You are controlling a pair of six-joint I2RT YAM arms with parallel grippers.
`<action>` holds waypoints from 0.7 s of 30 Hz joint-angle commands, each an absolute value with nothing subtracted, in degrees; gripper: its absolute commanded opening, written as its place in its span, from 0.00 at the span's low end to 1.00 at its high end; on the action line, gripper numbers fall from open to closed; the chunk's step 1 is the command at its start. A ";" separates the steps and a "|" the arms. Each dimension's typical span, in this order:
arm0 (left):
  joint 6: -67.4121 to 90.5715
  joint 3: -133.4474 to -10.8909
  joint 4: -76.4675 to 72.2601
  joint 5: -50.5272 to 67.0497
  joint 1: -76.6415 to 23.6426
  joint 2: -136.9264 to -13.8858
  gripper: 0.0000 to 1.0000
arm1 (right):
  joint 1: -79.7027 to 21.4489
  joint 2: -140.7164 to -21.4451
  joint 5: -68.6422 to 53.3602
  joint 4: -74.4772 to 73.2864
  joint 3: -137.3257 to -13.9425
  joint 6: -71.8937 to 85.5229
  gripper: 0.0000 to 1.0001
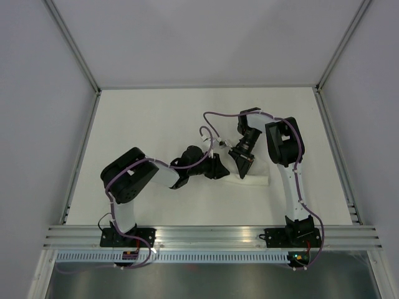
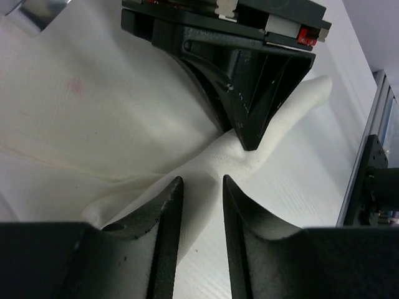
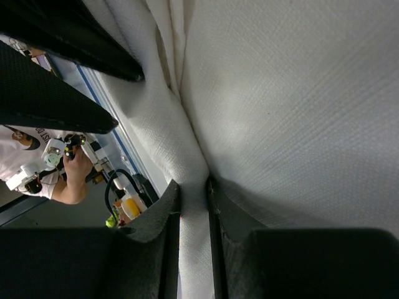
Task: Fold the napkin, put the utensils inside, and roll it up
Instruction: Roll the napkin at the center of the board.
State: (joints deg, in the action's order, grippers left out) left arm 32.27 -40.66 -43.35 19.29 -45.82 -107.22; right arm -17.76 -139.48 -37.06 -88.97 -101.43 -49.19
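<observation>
The robot's right gripper pinches the roll near its middle, beside the left gripper, so it should open and take the roll by its loose end [image 1: 263,180].
The napkin [image 1: 254,180] lies as a white rolled bundle near the table's middle. In the left wrist view the roll [image 2: 283,115] runs from lower left to upper right, with looser cloth spread to its left. My right gripper [image 1: 244,167] is shut on the roll, which is pinched between its fingers [image 3: 194,194]. It also shows in the left wrist view [image 2: 249,144], tip down on the roll. My left gripper [image 1: 218,169] is closing, with its tips [image 2: 201,185] at the roll. The left gripper's fingers [image 3: 62,103] show at the right wrist view's upper left. The utensils are hidden.
A shiny grey strip [image 2: 38,14] shows at the upper left corner of the left wrist view; I cannot tell what it is. Aluminium rails [image 1: 212,235] run along the near edge, and the frame post [image 2: 365,156] stands at the right.
</observation>
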 commanded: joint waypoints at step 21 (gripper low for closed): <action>36.91 -52.12 -16.79 9.76 -48.69 -113.38 0.16 | -16.35 -132.10 -32.08 -71.19 -102.30 -44.65 0.43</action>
